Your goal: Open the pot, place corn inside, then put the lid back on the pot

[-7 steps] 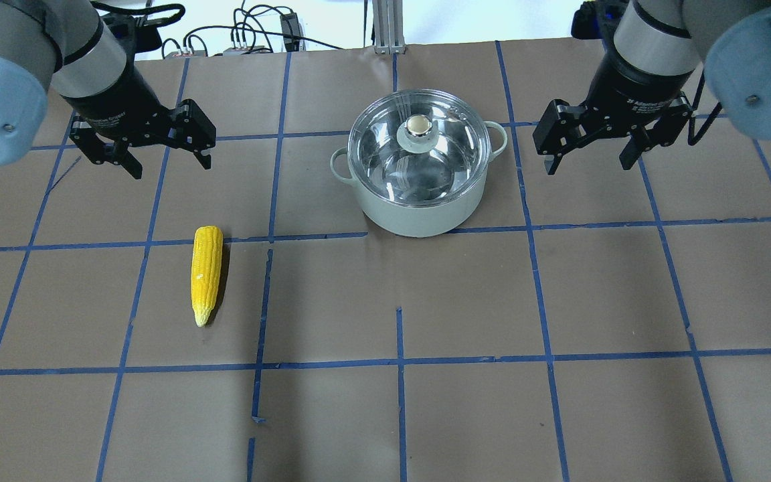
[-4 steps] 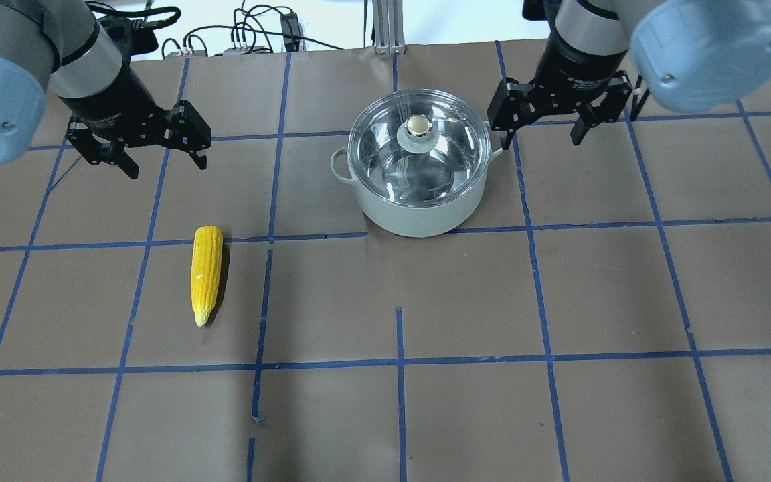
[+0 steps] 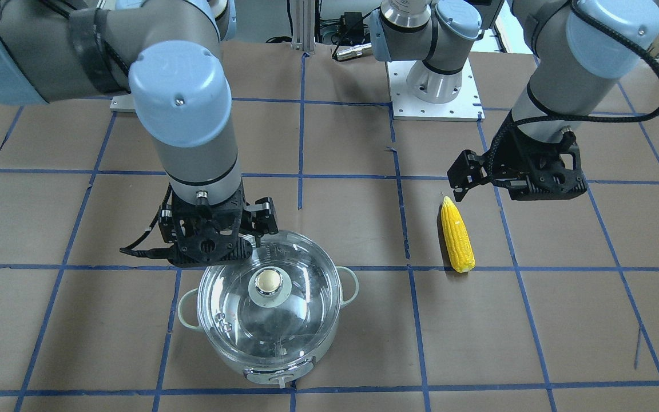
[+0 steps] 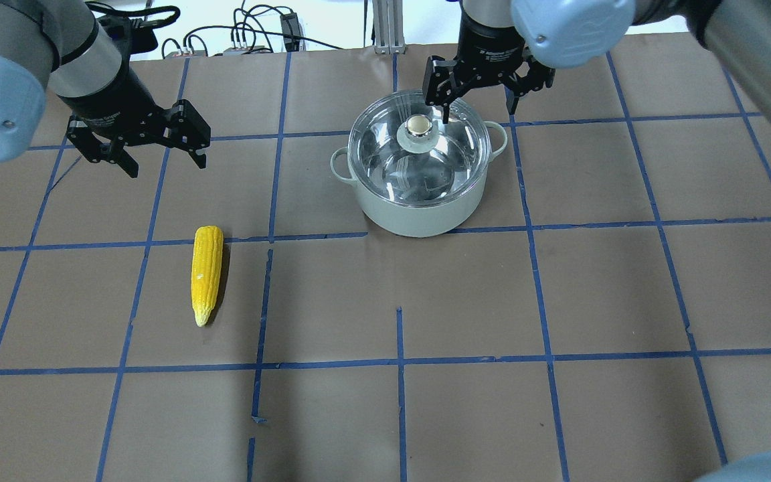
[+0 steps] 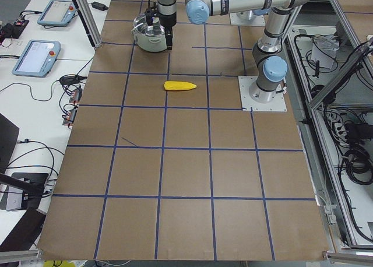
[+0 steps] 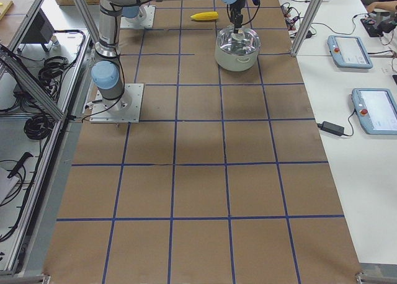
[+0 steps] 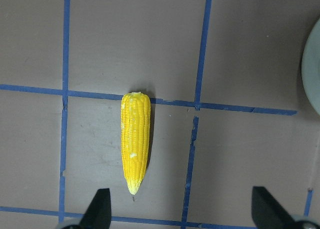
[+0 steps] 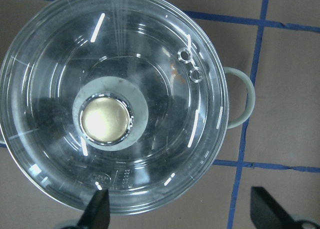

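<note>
Next, my left gripper goes to the yellow corn's middle [image 3: 457, 236] [image 7: 134, 146], between its thick end and its tip, and closes there.
The pot [image 4: 419, 211], mint-white with loop handles, stands at the table's far middle. The clear glass lid [image 4: 449, 164] sits on it, with its cream knob [image 4: 417, 125]. My right gripper [image 4: 479, 110] is open and empty, above the pot's far right rim. In the right wrist view the knob [image 8: 106, 120] lies left of the gripper [image 8: 181, 209] centre. The yellow corn [image 4: 206, 274] lies on the table at the left, tip toward the robot. My left gripper [image 4: 166, 164] is open and empty, above the table beyond the corn. The left wrist view shows the corn [image 7: 135, 139] between and ahead of its fingers.
Blue tape lines grid the brown table [image 4: 466, 301]. Cables [image 4: 251, 33] and an aluminium post [image 4: 385, 27] lie along the far edge. The arms' base plate [image 3: 435, 91] is on the robot's side. Tablets [image 5: 38, 54] rest on a side bench.
My right gripper has moved left, from right of the pot to over its far right rim, still open. The left gripper has barely shifted. Pot, lid and corn have not moved.
</note>
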`<state>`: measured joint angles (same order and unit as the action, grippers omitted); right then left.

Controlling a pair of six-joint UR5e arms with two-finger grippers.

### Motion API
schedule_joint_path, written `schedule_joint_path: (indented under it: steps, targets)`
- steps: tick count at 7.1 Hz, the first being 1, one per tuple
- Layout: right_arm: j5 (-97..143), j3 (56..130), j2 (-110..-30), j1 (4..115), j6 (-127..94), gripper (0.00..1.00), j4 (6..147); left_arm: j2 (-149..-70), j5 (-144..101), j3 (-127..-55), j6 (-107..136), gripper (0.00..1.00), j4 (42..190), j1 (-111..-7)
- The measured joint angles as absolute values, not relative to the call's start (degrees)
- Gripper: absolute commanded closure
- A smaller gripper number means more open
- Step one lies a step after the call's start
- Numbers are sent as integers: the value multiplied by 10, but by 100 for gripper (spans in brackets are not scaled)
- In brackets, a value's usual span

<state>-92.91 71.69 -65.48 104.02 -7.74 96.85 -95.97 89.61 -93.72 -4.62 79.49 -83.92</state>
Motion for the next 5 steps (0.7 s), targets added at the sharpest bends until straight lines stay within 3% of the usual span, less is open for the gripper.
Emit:
schedule_joint_path:
  steps: [5]
  targets:
    - [-930, 688, -598, 1063, -111, 1, 1013, -1036, 884, -1098, -181, 0, 498, -805]
